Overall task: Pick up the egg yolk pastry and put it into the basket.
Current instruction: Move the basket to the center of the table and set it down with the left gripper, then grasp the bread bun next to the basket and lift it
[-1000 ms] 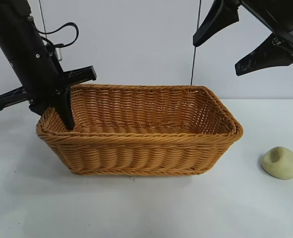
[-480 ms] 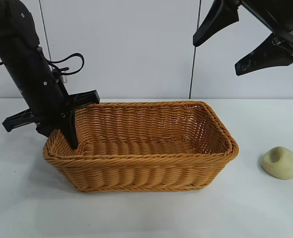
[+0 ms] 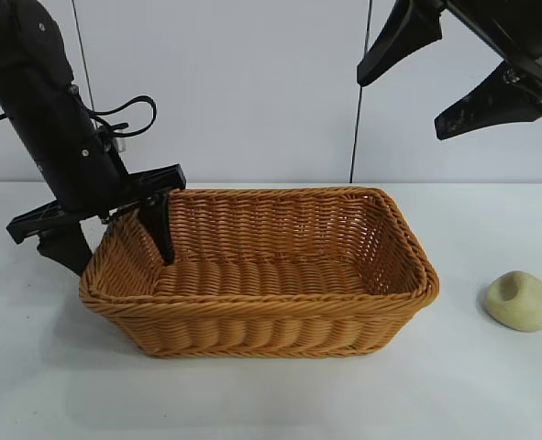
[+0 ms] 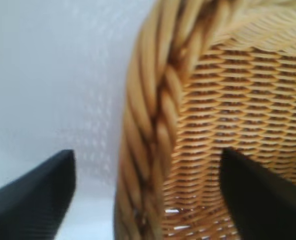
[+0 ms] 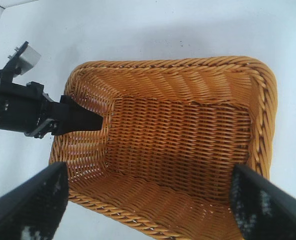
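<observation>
Next, I move my right gripper to the egg yolk pastry beside the basket and close it around the pastry's middle (image 3: 521, 295).
The orange-brown wicker basket (image 3: 252, 312) rests flat mid-table with nothing visible inside it. The pale yellow egg yolk pastry (image 3: 519, 301) lies on the table to the basket's right, apart from it. My left gripper (image 3: 122, 259) is open and straddles the basket's left end, one finger inside and one outside. In the left wrist view the braided rim (image 4: 153, 110) runs between the spread fingers (image 4: 37, 195) without touching either. My right gripper (image 3: 401, 105) hangs open high above the basket's right end, holding nothing. Its wrist view looks down into the basket (image 5: 178, 67).
White table runs all round the basket, with open room in front and around the pastry. A pale wall stands behind. In the right wrist view the left arm's finger (image 5: 82, 120) pokes over the basket's end wall.
The left gripper, earlier shut on the basket's left rim, set the basket down flat and has now opened, letting the rim go. The right arm and the pastry have not moved.
</observation>
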